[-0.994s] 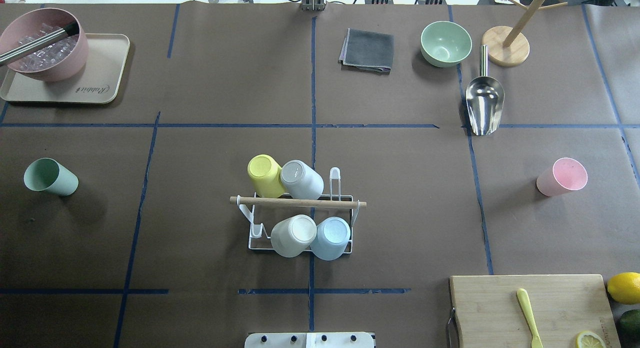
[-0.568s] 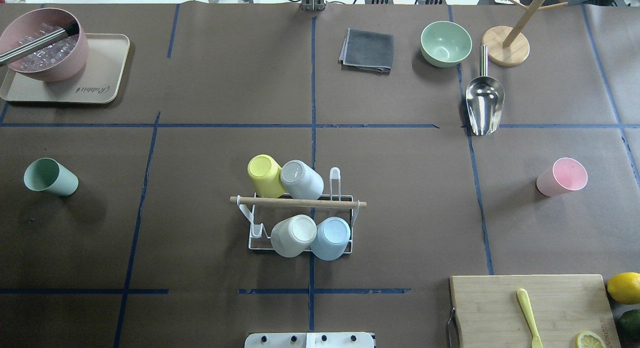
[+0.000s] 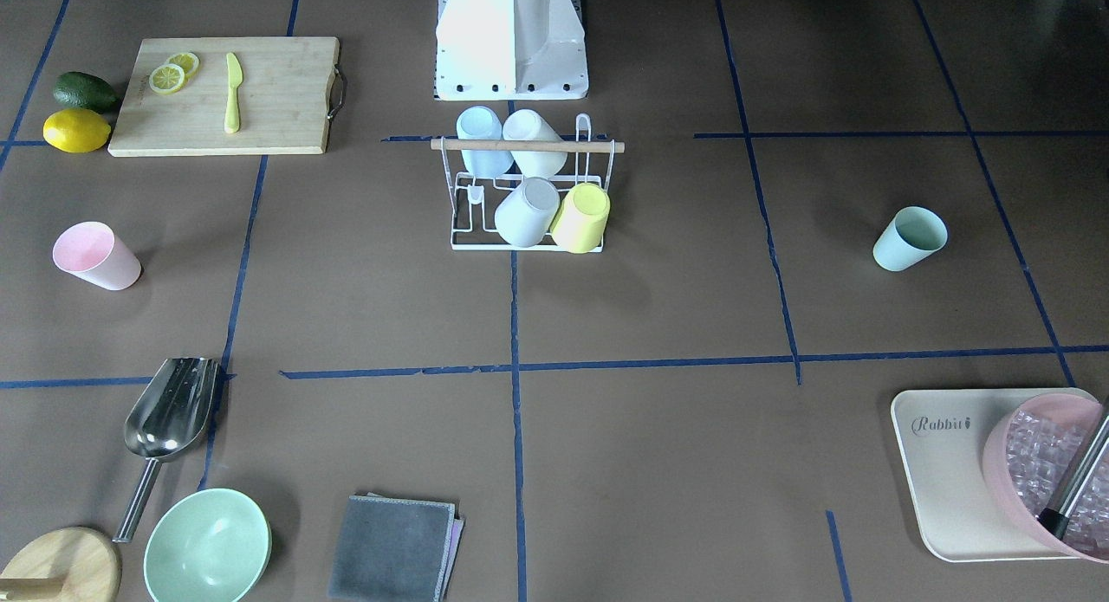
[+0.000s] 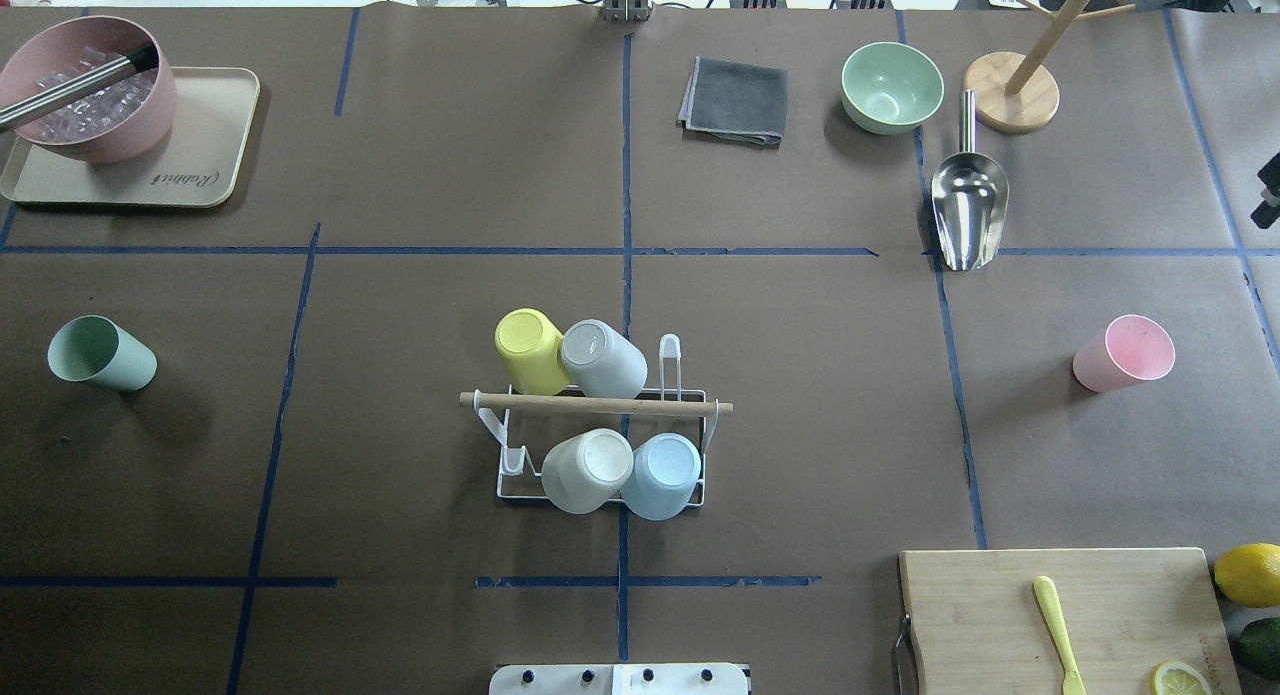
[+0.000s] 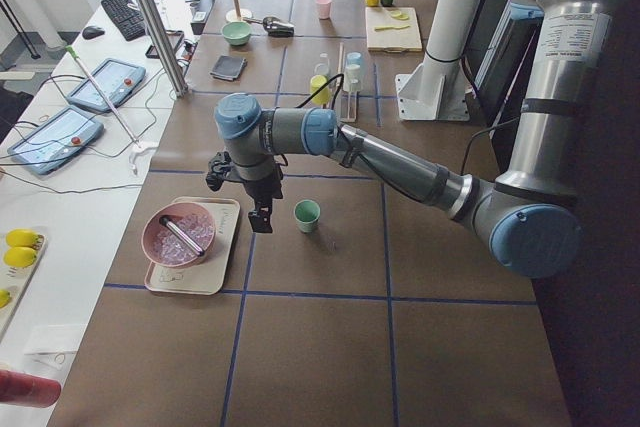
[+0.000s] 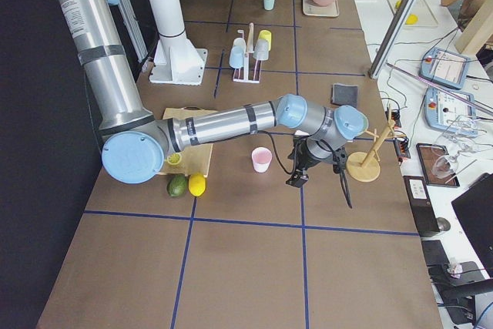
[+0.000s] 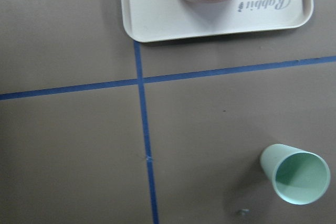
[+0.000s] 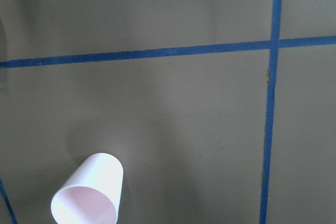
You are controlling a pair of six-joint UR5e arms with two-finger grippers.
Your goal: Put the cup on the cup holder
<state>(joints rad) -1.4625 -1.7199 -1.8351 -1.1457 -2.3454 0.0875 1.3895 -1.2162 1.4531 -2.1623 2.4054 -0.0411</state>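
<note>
Next, my right gripper grips the side of the pink cup (image 3: 115,266) (image 8: 104,177) that stands between the lemon and the metal scoop.
The white wire cup holder (image 4: 595,404) with a wooden rod on top stands at the table's middle, and also shows in the front view (image 3: 527,145). It carries several upturned cups: yellow, grey, cream and light blue. A green cup (image 4: 100,353) stands upright at the left, and also shows in the left wrist view (image 7: 296,174). A pink cup (image 4: 1125,353) stands upright at the right, and also shows in the right wrist view (image 8: 92,192). My left gripper (image 5: 262,217) hovers beside the green cup. My right gripper (image 6: 296,179) hovers beside the pink cup (image 6: 262,159). Both are wide open.
A tray (image 4: 215,125) with a pink bowl of ice sits at the far left. A grey cloth (image 4: 735,100), a green bowl (image 4: 892,87), a metal scoop (image 4: 968,205) and a wooden stand (image 4: 1012,93) lie at the far right. A cutting board (image 4: 1000,615) and a lemon (image 4: 1248,573) are at the near right.
A dark part of my right arm has come into the overhead view at its right edge. The cups and the cup holder have not moved.
</note>
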